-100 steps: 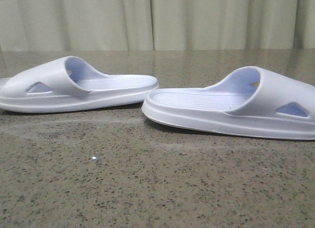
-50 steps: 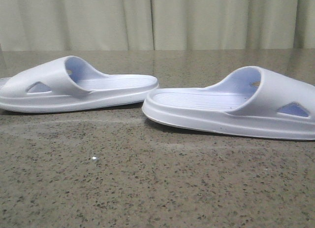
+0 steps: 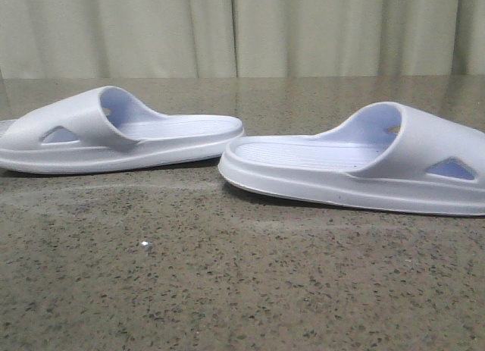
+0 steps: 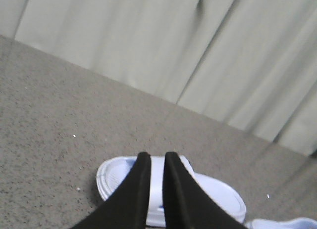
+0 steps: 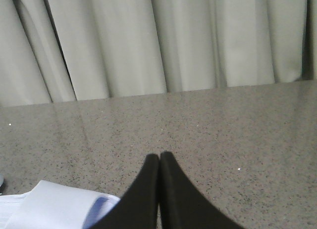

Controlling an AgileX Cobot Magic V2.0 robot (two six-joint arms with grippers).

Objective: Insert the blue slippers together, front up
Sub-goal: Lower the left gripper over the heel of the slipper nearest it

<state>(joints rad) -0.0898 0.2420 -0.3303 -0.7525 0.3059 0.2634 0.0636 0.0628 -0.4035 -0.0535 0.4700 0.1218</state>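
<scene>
Next, my left gripper grips the toe end (image 3: pixel 4 131) (image 4: pixel 101 180) of the pale blue slipper that lies further back, ahead of that slipper's strap.
Two pale blue slippers lie on the speckled stone table, heels toward each other. In the front view the left slipper (image 3: pixel 114 139) is further back and the right slipper (image 3: pixel 356 169) is nearer; neither gripper shows there. In the left wrist view my left gripper (image 4: pixel 158 155) hangs above one slipper (image 4: pixel 213 189), its black fingers a narrow gap apart with nothing between them; the edge of the other slipper (image 4: pixel 282 224) shows at the corner. My right gripper (image 5: pixel 160 154) is shut, tips touching, above bare table beside a slipper's strap (image 5: pixel 54 204).
A pale pleated curtain (image 3: pixel 242 32) hangs along the table's far edge. Bare stone table (image 3: pixel 227 290) stretches in front of the slippers. A tiny white speck (image 3: pixel 145 245) lies on it.
</scene>
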